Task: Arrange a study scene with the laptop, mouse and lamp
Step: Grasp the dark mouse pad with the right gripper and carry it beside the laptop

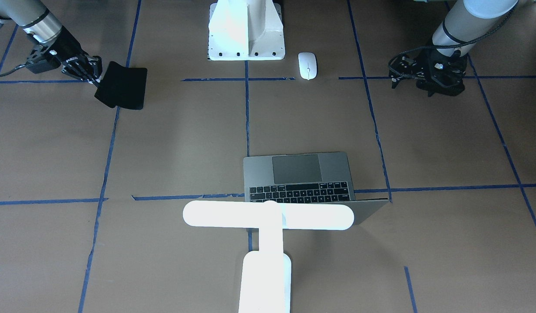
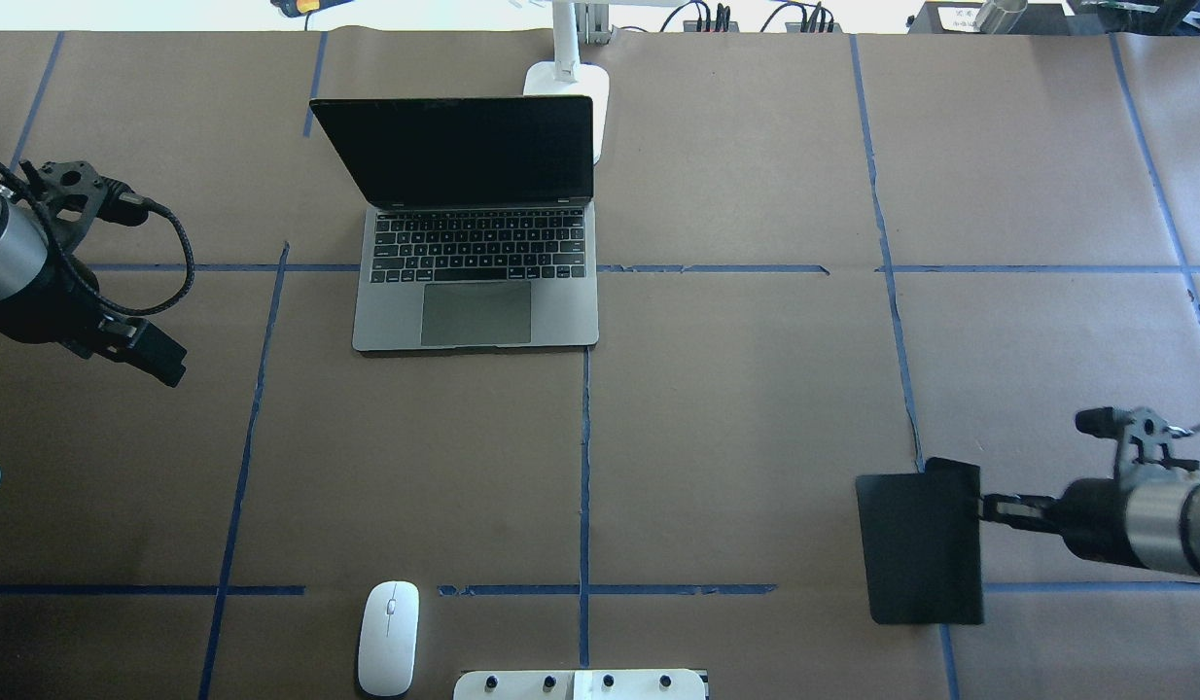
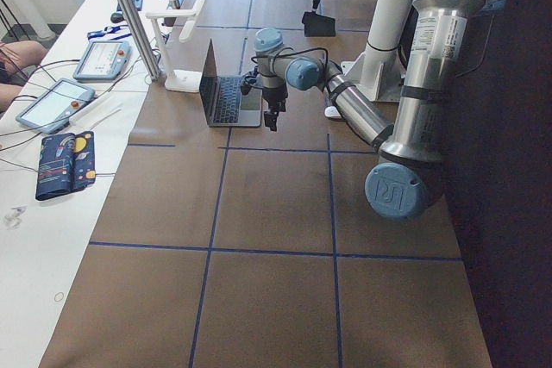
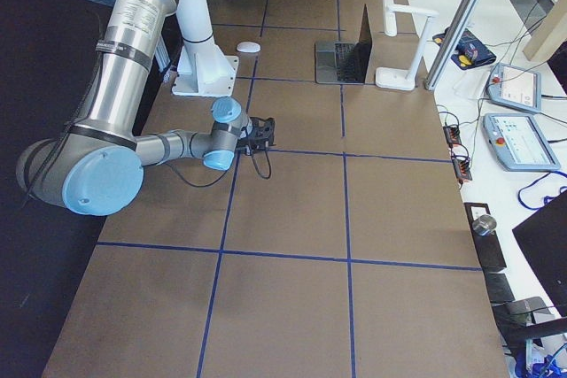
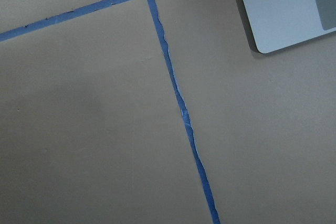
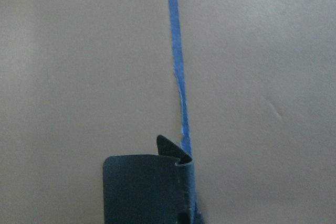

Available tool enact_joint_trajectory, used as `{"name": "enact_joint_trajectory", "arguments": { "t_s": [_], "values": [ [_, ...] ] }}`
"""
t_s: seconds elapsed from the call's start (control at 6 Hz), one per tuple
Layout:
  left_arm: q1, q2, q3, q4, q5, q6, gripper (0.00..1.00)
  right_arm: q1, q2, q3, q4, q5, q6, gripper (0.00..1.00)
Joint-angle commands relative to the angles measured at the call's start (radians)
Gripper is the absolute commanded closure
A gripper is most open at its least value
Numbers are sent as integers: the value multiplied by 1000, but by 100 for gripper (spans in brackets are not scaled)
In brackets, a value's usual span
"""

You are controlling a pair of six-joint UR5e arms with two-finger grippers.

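My right gripper should release the black pad onto the blue tape line (image 1: 214,198) that lies beside the grey laptop, over by the end of the lamp.
The grey laptop (image 1: 259,174) (image 2: 386,311) stands open at the table's far side, keys facing the robot. The white T-shaped lamp (image 1: 268,215) stands just behind its screen; its base (image 2: 566,83) shows in the overhead view. The white mouse (image 1: 307,65) (image 2: 388,637) lies near the robot's base, apart from both grippers. My right gripper (image 1: 94,77) (image 2: 984,506) is shut on the edge of a flat black pad (image 1: 122,85) (image 2: 921,540), which is tilted and slightly curled (image 6: 144,190). My left gripper (image 1: 428,84) (image 2: 162,360) points down, open and empty, left of the laptop.
The white bolted pedestal block (image 1: 246,30) (image 2: 581,683) stands next to the mouse. Blue tape lines (image 5: 181,108) cross the brown table. Side tables with pendants and cables (image 3: 52,105) run along the table's far edge.
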Motion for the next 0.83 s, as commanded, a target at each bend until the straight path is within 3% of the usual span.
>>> {"name": "enact_joint_trajectory", "arguments": {
  "t_s": [0.0, 0.33, 0.67],
  "values": [
    [0, 0, -9, 0, -1, -2, 0, 87, 264, -42, -242, 4, 0, 100],
    [0, 0, -9, 0, -1, -2, 0, 214, 522, -135, -471, 77, -6, 100],
    [-2, 0, -12, 0, -3, -2, 0, 263, 815, -429, -485, 82, -3, 100]
  ]
}}
